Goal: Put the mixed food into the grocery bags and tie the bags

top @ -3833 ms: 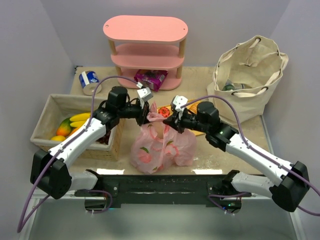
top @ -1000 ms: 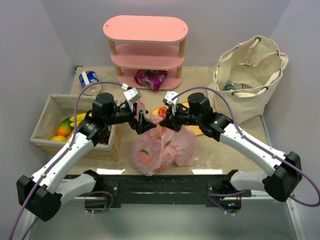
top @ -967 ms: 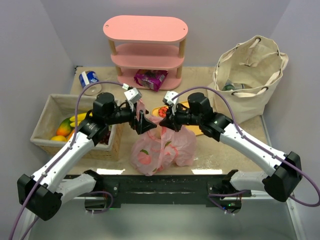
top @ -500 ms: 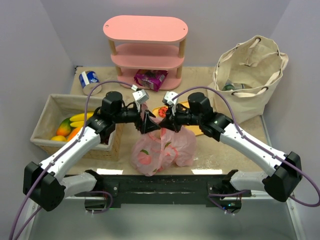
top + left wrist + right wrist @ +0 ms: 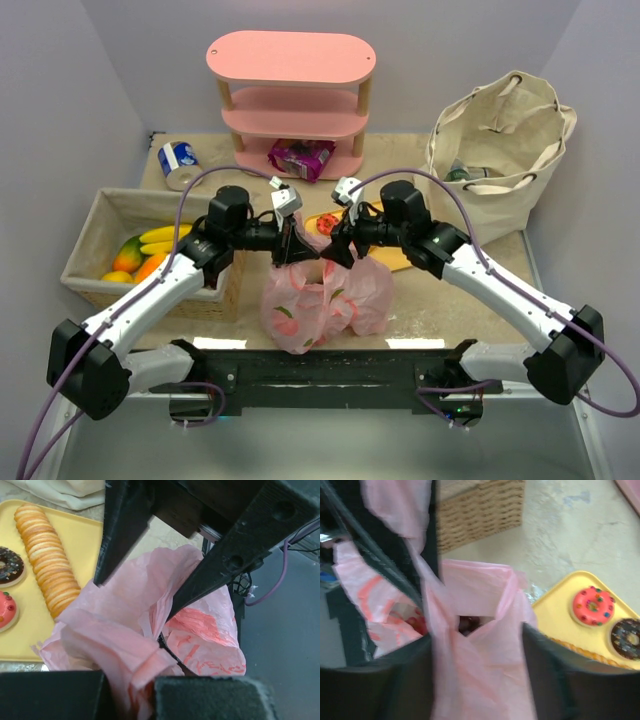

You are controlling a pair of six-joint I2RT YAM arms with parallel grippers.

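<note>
I can see the pink bag's handle bunched loosely in my left gripper, so I should pull it up with my right gripper before my left gripper takes it nearer the pink bag (image 5: 150, 622).
The pink plastic bag (image 5: 325, 295) stands bulging between my two arms near the table's front, and reddish shapes show through its film. My left gripper (image 5: 293, 250) (image 5: 131, 677) is shut on a bunched handle of this bag (image 5: 125, 645) at its top. My right gripper (image 5: 335, 250) (image 5: 476, 640) faces it from the right, open, with the other pink handle (image 5: 470, 680) lying loose between its spread fingers (image 5: 225, 560). The beige canvas bag (image 5: 500, 150) stands open at the back right with a green-labelled bottle (image 5: 462, 172) inside.
A woven basket (image 5: 95, 215) with bananas and mangoes (image 5: 140, 250) sits at the left. A yellow tray (image 5: 395, 262) (image 5: 30, 630) with biscuits and donuts lies behind the pink bag. A pink shelf (image 5: 290, 95), a purple packet (image 5: 300, 155) and a blue can (image 5: 180, 160) stand at the back.
My left gripper moved a little right at the bag's top and is shut on a handle. My right gripper opened and let go of the pink film it had pinched.
</note>
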